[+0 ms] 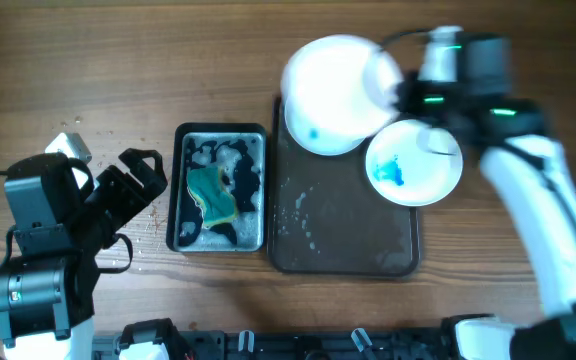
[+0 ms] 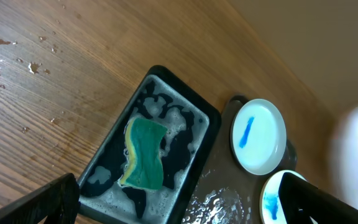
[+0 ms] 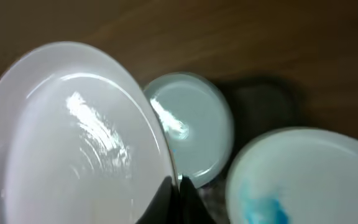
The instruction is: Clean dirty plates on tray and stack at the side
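I need to let go of the clean-looking white plate with my right gripper on the wooden table (image 1: 467, 172), against the plate with the blue smear.
My right gripper (image 1: 396, 92) is shut on the rim of a clean-looking white plate (image 1: 333, 85) and holds it tilted above the far left corner of the brown tray (image 1: 343, 245). In the right wrist view the fingers (image 3: 179, 190) pinch that plate (image 3: 73, 137). A smaller plate with a blue streak (image 2: 258, 135) lies on the tray below it. Another plate with a blue smear (image 1: 414, 163) lies at the tray's far right. My left gripper (image 1: 133, 200) is open and empty, left of the black tub (image 1: 180, 190) that holds a green and yellow sponge (image 1: 213, 195).
The tub holds soapy water and foam. The tray surface is wet (image 2: 219, 202). Water drops lie on the wooden table left of the tub (image 1: 153, 225).
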Tool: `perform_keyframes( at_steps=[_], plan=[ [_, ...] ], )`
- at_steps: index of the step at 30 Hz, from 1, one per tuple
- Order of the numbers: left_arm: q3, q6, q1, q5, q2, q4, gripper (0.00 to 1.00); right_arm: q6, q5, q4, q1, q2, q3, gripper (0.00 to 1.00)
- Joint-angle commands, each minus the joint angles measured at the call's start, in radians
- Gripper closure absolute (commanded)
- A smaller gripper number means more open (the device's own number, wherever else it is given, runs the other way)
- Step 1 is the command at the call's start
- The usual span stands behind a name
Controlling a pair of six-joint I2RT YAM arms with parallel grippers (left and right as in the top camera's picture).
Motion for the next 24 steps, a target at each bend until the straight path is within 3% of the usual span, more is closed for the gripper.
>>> perform_keyframes(
  at_steps=[1,5,11,24],
  plan=[
    [0.013,0.008,0.008,0.016,-0.002,0.001,0.0,0.056,0.005,-0.101,-0.286,-0.047,0.009,0.96],
    [0.014,0.008,0.008,0.016,-0.002,0.001,0.0,0.056,0.254,-0.204,-0.495,-0.005,0.007,0.96],
    [0.013,0.008,0.008,0.016,-0.002,0.001,0.0,0.055,0.472,-0.249,-0.629,0.114,0.007,0.96],
    [0.014,0.008,0.008,0.016,-0.002,0.001,0.0,0.012,0.412,-0.301,-0.602,0.335,-0.095,0.96]
  ],
)
